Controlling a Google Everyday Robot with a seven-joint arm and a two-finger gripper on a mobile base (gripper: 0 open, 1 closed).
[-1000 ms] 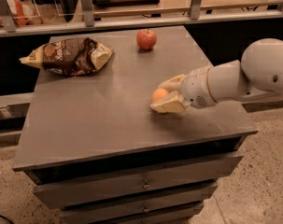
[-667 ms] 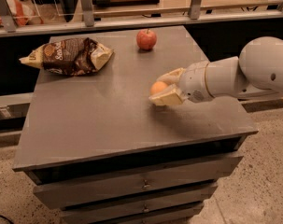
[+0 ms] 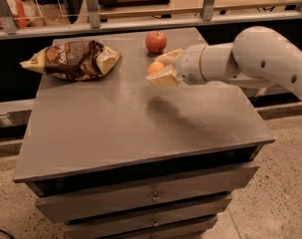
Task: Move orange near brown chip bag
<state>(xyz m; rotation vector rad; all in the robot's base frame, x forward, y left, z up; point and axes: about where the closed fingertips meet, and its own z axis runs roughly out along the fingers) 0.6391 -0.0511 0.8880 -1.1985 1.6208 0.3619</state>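
Observation:
The robot's gripper will release the orange on the grey top (image 3: 117, 64), against the end of the brown chip bag that is nearest the red apple. The orange is still lifted above the top.
The orange (image 3: 155, 67) is held between the pale fingers of my gripper (image 3: 160, 69), lifted above the grey cabinet top (image 3: 120, 118); its shadow falls on the surface below. The brown chip bag (image 3: 73, 59) lies at the back left of the top, to the left of the gripper with a gap between them. My white arm (image 3: 240, 59) reaches in from the right.
A red apple (image 3: 156, 41) sits at the back of the top, just behind the gripper. A metal rail (image 3: 140, 21) and glass panels stand behind the cabinet. Drawers (image 3: 140, 198) face the front below the top.
The gripper has lifted the orange off the top and carried it back and left, toward the apple and the chip bag.

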